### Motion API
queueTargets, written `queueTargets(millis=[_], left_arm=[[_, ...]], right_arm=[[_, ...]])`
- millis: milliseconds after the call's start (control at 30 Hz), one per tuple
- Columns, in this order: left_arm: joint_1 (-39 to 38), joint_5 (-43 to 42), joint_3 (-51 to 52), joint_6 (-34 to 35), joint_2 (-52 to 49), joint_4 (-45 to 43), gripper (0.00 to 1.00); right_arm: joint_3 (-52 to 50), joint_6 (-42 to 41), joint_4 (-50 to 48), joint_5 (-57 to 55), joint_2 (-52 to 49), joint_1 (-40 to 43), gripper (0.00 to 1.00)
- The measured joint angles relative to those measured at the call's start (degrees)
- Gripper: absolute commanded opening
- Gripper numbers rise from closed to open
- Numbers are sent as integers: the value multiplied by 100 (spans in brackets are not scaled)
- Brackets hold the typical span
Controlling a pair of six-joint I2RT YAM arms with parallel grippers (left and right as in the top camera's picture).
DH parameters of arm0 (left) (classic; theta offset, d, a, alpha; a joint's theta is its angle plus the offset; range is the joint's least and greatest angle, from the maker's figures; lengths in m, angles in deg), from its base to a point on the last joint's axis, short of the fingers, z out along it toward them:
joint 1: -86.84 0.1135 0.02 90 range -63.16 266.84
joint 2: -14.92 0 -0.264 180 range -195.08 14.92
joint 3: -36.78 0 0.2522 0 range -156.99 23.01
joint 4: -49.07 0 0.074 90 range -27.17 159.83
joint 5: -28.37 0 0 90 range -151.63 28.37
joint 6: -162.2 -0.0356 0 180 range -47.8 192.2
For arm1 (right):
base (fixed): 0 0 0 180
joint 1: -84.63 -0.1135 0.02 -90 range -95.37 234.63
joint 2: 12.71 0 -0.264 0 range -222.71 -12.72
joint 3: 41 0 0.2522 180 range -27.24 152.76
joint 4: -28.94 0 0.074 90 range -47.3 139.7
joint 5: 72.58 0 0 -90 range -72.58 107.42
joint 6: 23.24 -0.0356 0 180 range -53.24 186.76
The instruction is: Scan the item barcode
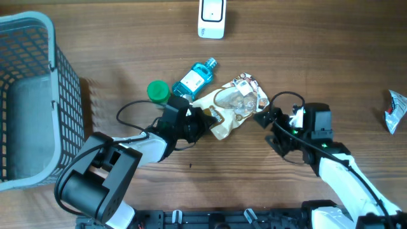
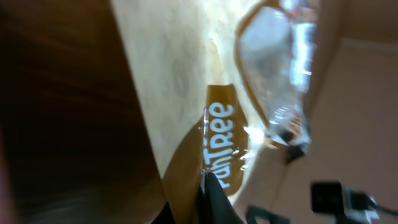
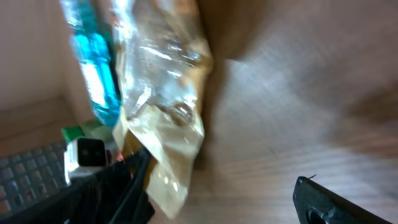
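Observation:
The side edge of the bag is outside the open fingers of my right gripper, so next my right gripper reaches in and pinches that edge [image 1: 244, 119] before my left gripper opens.
The item is a cream and brown snack bag [image 1: 230, 107] with a clear window, lying on the wood table in the middle of the overhead view. My left gripper [image 1: 198, 122] is shut on the bag's left end. In the left wrist view the dark fingers [image 2: 214, 202] pinch the brown edge of the bag [image 2: 186, 93] below its white lettering. My right gripper [image 1: 262, 117] stands open at the bag's right end. In the right wrist view the bag [image 3: 163, 118] hangs beside the left finger [image 3: 121, 183], and the other finger [image 3: 329, 202] is far apart. No barcode shows.
A white scanner [image 1: 211, 17] stands at the table's far edge. A blue bottle [image 1: 194, 79] and a green-capped item [image 1: 158, 91] lie just behind the bag. A grey basket [image 1: 60, 83] fills the left side. A silver packet [image 1: 395, 109] lies at the right edge.

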Motion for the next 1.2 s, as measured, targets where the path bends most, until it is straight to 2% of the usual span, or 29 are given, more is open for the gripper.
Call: queueTargets(millis=[200, 300, 433, 533, 633, 733, 833, 933, 1067, 1200], left_arm=[[0, -258, 4, 2, -7, -13, 4], [0, -284, 59, 2, -15, -4, 4], [0, -330, 125, 48, -22, 4, 4], [0, -404, 138, 111, -22, 4, 4], [0, -474, 142, 188, -22, 4, 4], [2, -531, 142, 262, -22, 7, 4], [7, -560, 142, 302, -22, 7, 4], [11, -592, 142, 345, -22, 2, 4], [39, -802, 155, 568, -22, -208, 4], [44, -1198, 188, 955, -28, -1067, 4]], right_arm=[[0, -2, -1180, -74, -802, 0, 100], [37, -42, -2081, 52, -1604, 17, 100], [271, -219, -3427, 509, -2579, 22, 92], [337, -474, -4461, 822, -3285, 9, 79], [382, -610, -4894, 986, -3672, -13, 70], [387, -695, -5128, 1067, -3838, -28, 70], [372, -643, -5261, 1117, -3891, -31, 74], [317, -337, -5716, 1279, -3987, -46, 99], [278, 52, -6120, 1523, -4011, -90, 100], [376, 15, -5702, 1541, -3965, -87, 97]])
